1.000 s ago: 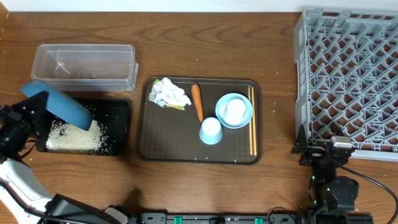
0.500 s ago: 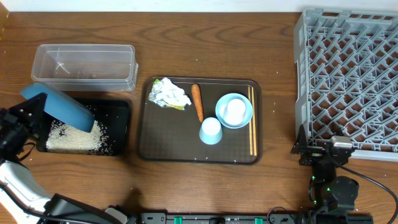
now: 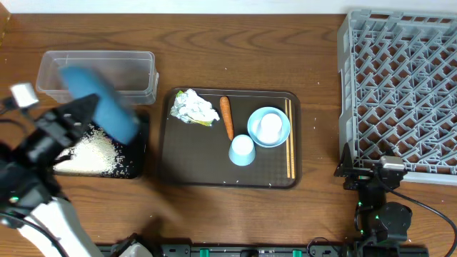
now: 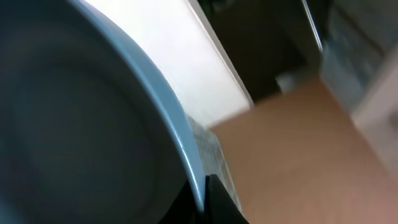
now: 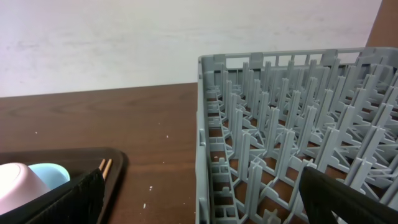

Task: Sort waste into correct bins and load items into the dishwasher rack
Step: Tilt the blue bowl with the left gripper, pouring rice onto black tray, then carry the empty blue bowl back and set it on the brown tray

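My left gripper sets the large dark-blue bowl, now tilted above the black tray, down next on the brown serving tray [image 3: 191,152], between wrapper and near edge.
My left gripper [image 3: 80,118] is shut on the rim of the large dark-blue bowl [image 3: 100,103], held tilted and blurred above the black tray [image 3: 134,163], near the clear tub [image 3: 96,71]. The left wrist view shows the rim [image 4: 180,134] pinched between the fingers [image 4: 202,196]. White rice [image 3: 89,153] lies in the black tray. The wrapper [image 3: 193,107], carrot [image 3: 226,116], small light-blue bowl [image 3: 269,126], cup [image 3: 242,150] and chopsticks [image 3: 289,139] lie on the brown serving tray [image 3: 186,153]. My right gripper [image 3: 364,165] is open and empty beside the grey rack [image 3: 400,93].
The rack [image 5: 280,155] fills the right side, its front left corner next to my right gripper [image 5: 211,205]. The brown tray's edge [image 5: 115,168] and the chopstick tips [image 5: 104,165] show at the left of the right wrist view. Bare wood separates tray and rack.
My left arm has swung the dark-blue bowl up and to the right, from low over the black tray's left end toward the clear tub. The right arm has not moved.
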Robot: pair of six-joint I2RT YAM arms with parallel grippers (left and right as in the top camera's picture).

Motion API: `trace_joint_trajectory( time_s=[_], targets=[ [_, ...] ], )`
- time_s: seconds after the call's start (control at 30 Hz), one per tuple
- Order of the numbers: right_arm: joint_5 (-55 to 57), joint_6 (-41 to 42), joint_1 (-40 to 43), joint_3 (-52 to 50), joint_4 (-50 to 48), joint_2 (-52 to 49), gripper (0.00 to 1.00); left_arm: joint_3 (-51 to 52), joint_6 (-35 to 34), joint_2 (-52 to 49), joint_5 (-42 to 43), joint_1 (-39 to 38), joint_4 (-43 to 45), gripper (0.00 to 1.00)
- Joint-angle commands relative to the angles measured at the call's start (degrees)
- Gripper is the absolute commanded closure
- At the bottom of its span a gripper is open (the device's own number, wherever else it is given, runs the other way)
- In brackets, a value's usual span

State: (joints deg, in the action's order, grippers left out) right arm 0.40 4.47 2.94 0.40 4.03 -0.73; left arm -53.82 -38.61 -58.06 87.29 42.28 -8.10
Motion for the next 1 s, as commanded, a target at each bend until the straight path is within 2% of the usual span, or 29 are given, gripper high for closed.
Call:
trace_joint_trajectory(
  time_s=[0.0,0.07,0.27,0.37,0.47,0.67,0.87,0.97],
  targets=[
    [-0.3,-0.7,0.0,-0.1,0.3,0.2,0.01,-0.3,0.3,4.4,-3.8,-7.4,-1.4,0.94],
    [-0.3,-0.7,0.0,-0.1,0.3,0.2,0.01,-0.3,1.8,7.0,-10.4,-12.9,-5.3,0.94],
    [-0.3,-0.7,0.0,-0.1,0.3,0.2,0.01,-0.3,10.4,11.5,-42.5,-30.3,-26.3,0.95],
    [-0.3,-0.7,0.0,-0.1,0.3,0.2,0.01,-0.3,12.1,11.5,-54.4,-40.4,-32.1,0.94],
    [-0.3,-0.7,0.0,-0.1,0.3,0.2,0.01,-0.3,14.9,10.7,-61.6,-50.6,-32.7,0.94],
    [-0.3,-0.7,0.0,-0.1,0.3,0.2,0.01,-0.3,13.8,5.2,-79.9,-67.8,-32.5,0.94],
    [-0.3,-0.7,0.0,-0.1,0.3,0.2,0.01,-0.3,11.3,-5.4,-92.0,-76.8,-32.1,0.94],
    [-0.3,-0.7,0.0,-0.1,0.3,0.2,0.01,-0.3,10.2,-10.4,-93.2,-78.3,-30.9,0.94]
  ],
)
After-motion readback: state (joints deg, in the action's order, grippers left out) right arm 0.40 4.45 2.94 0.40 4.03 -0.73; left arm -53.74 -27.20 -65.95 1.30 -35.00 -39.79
